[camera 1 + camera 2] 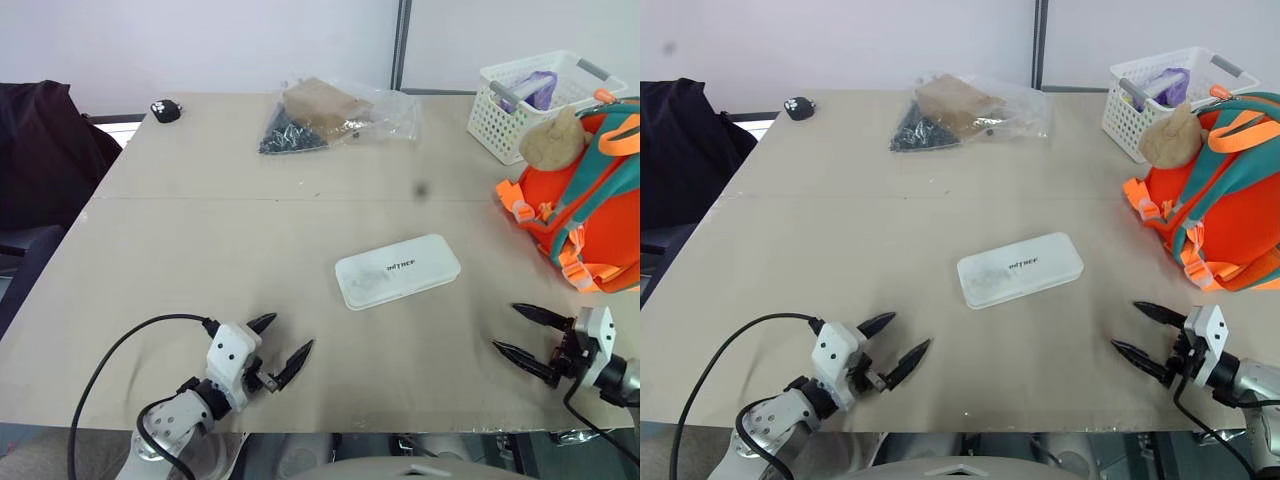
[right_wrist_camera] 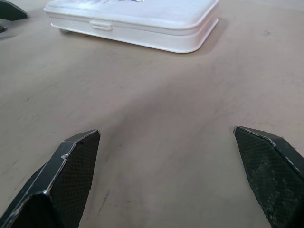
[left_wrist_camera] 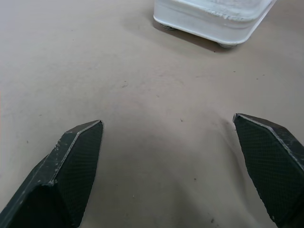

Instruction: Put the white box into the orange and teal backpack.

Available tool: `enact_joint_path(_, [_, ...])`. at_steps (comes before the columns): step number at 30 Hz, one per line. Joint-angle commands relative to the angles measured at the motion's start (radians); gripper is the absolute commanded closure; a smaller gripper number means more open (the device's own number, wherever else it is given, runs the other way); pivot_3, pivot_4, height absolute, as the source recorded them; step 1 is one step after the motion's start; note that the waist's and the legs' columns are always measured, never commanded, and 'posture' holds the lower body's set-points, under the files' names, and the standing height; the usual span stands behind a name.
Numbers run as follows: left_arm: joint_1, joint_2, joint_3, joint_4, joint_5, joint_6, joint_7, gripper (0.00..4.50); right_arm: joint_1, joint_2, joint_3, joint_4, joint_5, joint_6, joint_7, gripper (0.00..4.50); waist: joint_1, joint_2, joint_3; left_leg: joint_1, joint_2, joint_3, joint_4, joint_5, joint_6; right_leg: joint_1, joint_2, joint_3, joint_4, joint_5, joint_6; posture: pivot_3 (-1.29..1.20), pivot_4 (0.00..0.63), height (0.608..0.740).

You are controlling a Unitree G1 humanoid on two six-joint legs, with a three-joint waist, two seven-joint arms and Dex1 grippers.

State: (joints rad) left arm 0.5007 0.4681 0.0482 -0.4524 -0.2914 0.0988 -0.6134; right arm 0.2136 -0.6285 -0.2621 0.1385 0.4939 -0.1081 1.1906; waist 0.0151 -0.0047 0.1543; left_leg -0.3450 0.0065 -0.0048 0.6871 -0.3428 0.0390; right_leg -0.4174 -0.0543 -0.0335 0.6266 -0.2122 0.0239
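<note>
The white box has a short end that faces away from the orange and teal backpack. My left gripper needs to close on that short end [image 1: 347,284] [image 3: 202,23] of the box.
The white box [image 1: 398,271] lies flat in the middle of the beige table [image 1: 200,250], small dark lettering on its lid. Its near end shows in the left wrist view as the white box [image 3: 213,16] and its long side in the right wrist view as the white box [image 2: 137,19]. The orange and teal backpack [image 1: 590,200] stands at the table's right edge with a tan plush toy [image 1: 553,138] on it. My left gripper [image 1: 285,345] is open near the front edge, left of the box and apart from it. My right gripper [image 1: 520,330] is open at the front right, below the backpack.
A white lattice basket [image 1: 530,100] with purple contents stands at the back right, behind the backpack. A clear plastic bag [image 1: 335,115] with dark small parts and a brown packet lies at the back centre. A small black object [image 1: 166,110] sits at the back left corner.
</note>
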Motion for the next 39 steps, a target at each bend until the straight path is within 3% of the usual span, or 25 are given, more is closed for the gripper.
enact_joint_path(1, [0.009, 0.009, 0.021, -0.023, -0.05, 0.046, -0.014, 0.0, 0.009, 0.003, -0.004, -0.019, 0.003, 0.021, -0.014, 0.04, 0.0, 0.0, 0.0, 0.0, 0.0, 0.0, 0.0, 0.0, 0.0, 0.0, 0.0, 0.0, 0.0, 0.0, 0.0, 0.0, 0.15, 0.725])
enact_joint_path(17, [-0.122, 0.025, 0.083, -0.1, -0.341, 0.42, 0.011, 0.0, 0.003, 0.036, -0.019, -0.207, 0.057, 0.165, -0.158, 0.04, 0.0, 0.003, -0.001, 0.0, 0.0, 0.0, 0.0, 0.0, 0.0, 0.0, 0.001, 0.0, 0.0, 0.0, 0.0, 0.0, 0.15, 0.725])
enact_joint_path(22, [-0.191, 0.026, 0.144, -0.106, -0.666, 0.661, 0.049, 0.0, -0.043, 0.044, -0.032, -0.309, 0.091, 0.277, -0.28, 0.04, -0.001, 0.003, -0.001, 0.0, 0.0, -0.001, 0.0, 0.0, 0.0, 0.0, 0.0, 0.0, 0.001, 0.0, 0.0, 0.0, 0.15, 0.725])
enact_joint_path(25, [-0.304, 0.028, 0.176, -0.064, -0.859, 0.815, 0.193, 0.0, -0.112, 0.04, -0.009, -0.332, 0.046, 0.323, -0.37, 0.04, 0.0, 0.002, 0.0, -0.001, -0.001, -0.002, 0.001, 0.0, -0.001, 0.0, 0.0, -0.001, 0.001, 0.0, 0.0, 0.0, 0.15, 0.725])
enact_joint_path(27, [-0.371, 0.031, 0.191, -0.037, -0.98, 0.866, 0.264, 0.0, -0.165, 0.06, 0.006, -0.335, 0.015, 0.33, -0.433, 0.55, -0.001, 0.001, 0.0, 0.0, -0.001, -0.002, 0.001, 0.001, -0.001, 0.0, 0.0, -0.001, 0.001, 0.001, -0.001, 0.0, 0.15, 0.725])
enact_joint_path(29, [-0.433, 0.025, 0.208, 0.011, -1.114, 0.894, 0.359, 0.0, -0.206, 0.066, 0.037, -0.331, -0.054, 0.319, -0.485, 1.35, -0.002, 0.001, 0.001, 0.0, -0.001, -0.003, 0.001, 0.002, -0.004, 0.0, 0.001, -0.001, 0.002, 0.001, -0.001, 0.0, 0.15, 0.725])
enact_joint_path(35, [-0.595, 0.073, 0.128, 0.205, -1.331, 1.01, 0.663, 0.0, -0.28, 0.059, 0.131, -0.257, -0.28, 0.208, -0.581, 4.16, -0.002, 0.001, 0.001, -0.001, -0.002, -0.003, 0.001, 0.005, -0.008, 0.0, 0.001, 0.0, 0.002, 0.003, 0.003, 0.0, 0.15, 0.725])
enact_joint_path(36, [-0.616, 0.069, 0.118, 0.226, -1.35, 1.01, 0.704, 0.0, -0.288, 0.061, 0.135, -0.241, -0.305, 0.193, -0.599, 4.44, -0.002, 0.001, 0.001, -0.001, -0.003, -0.003, 0.001, 0.005, -0.008, 0.0, 0.001, 0.0, 0.002, 0.003, 0.003, 0.0, 0.15, 0.725])
enact_joint_path(39, [-0.67, 0.046, 0.089, 0.276, -1.397, 1.001, 0.808, 0.0, -0.307, 0.078, 0.14, -0.211, -0.344, 0.165, -0.637, 4.44, 0.001, 0.001, 0.001, -0.001, -0.004, -0.004, 0.001, 0.005, -0.008, 0.0, 0.001, 0.0, 0.002, 0.003, 0.003, 0.0, 0.15, 0.725])
